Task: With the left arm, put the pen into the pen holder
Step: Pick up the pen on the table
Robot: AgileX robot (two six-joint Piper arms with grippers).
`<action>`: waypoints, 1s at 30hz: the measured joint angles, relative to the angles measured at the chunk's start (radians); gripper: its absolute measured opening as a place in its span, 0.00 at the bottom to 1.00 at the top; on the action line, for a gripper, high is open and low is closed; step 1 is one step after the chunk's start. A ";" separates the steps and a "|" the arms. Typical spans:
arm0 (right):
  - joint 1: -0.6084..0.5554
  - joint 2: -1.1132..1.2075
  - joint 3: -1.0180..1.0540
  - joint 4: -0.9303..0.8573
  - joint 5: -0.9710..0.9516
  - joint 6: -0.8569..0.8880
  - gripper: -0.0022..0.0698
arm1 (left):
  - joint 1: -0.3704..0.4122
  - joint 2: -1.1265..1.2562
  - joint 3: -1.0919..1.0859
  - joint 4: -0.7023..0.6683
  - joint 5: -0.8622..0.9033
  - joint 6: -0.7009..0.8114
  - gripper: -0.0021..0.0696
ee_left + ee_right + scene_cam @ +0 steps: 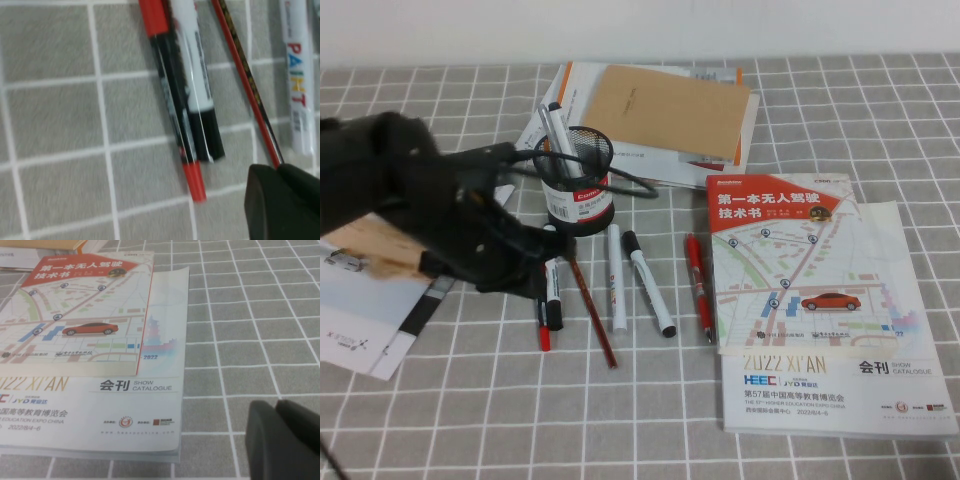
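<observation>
My left gripper needs to grab the black middle of the pen point(543, 303) point(173, 98), between the pen's two red ends, next to the white marker with the black cap.
The pen point(542, 325) lies on the checked cloth, red at both ends and black in the middle, pressed against a white marker with a black cap point(553, 298). Both show close up in the left wrist view, the pen point(172, 105) beside that marker point(198, 95). The black mesh pen holder point(579, 178) stands behind them with two markers in it. My left gripper point(534, 268) hovers low over the pen's upper end, shut and empty point(276, 172). My right gripper point(276, 407) is shut and empty over bare cloth, out of the high view.
A reddish-brown pencil point(591, 310), two white markers point(615, 280) point(649, 285) and a thick red pen point(697, 285) lie right of the pen. A catalogue point(820, 310) lies at the right, books point(660, 115) behind the holder, and papers point(360, 300) at the left.
</observation>
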 joint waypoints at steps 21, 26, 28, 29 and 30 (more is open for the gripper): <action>0.000 0.000 0.000 0.000 0.000 0.000 0.01 | 0.016 0.265 -0.250 0.184 0.099 -0.055 0.38; 0.000 0.000 0.000 0.000 0.000 0.000 0.01 | 0.018 0.298 -0.251 0.207 0.071 -0.078 0.38; 0.000 0.000 0.000 0.000 0.000 0.000 0.01 | 0.018 0.300 -0.252 0.203 0.067 -0.082 0.38; 0.000 0.000 0.000 0.000 0.000 0.000 0.01 | 0.018 0.303 -0.254 0.201 0.067 -0.084 0.38; 0.000 0.000 0.000 0.000 0.000 0.000 0.01 | 0.018 0.303 -0.256 0.197 0.067 -0.084 0.38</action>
